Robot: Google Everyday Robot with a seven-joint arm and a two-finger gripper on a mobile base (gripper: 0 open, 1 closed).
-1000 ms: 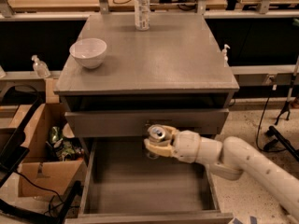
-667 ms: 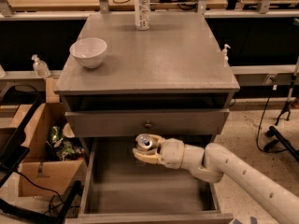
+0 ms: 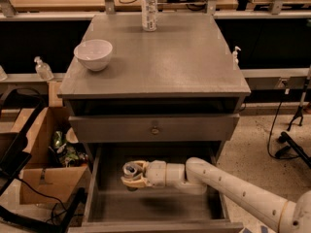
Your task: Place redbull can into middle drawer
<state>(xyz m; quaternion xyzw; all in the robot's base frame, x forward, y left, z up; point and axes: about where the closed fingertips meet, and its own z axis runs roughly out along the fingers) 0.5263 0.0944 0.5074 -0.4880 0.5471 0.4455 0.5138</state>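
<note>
My gripper is going to release the redbull can on the middle drawer's bottom on the side nearer the cardboard box (image 3: pixel 128 189). The can now hangs well above that drawer's bottom, so it needs to be lowered first.
The redbull can (image 3: pixel 130 169) is held in my gripper (image 3: pixel 133 174), its silver top pointing left and up. The gripper is shut on the can and hangs inside the open middle drawer (image 3: pixel 160 203), well above its bare grey floor and toward its left-middle. My white arm (image 3: pixel 228 186) reaches in from the lower right. The can's lower body is hidden by the fingers.
A white bowl (image 3: pixel 93 54) and a clear plastic bottle (image 3: pixel 149 8) stand on the cabinet top (image 3: pixel 160 57). A shut drawer front with a small knob (image 3: pixel 155 129) sits above the open drawer. A cardboard box (image 3: pixel 46 154) stands on the floor at the left.
My gripper has carried the can to the left and lower, from just under the shut drawer front down into the open drawer.
</note>
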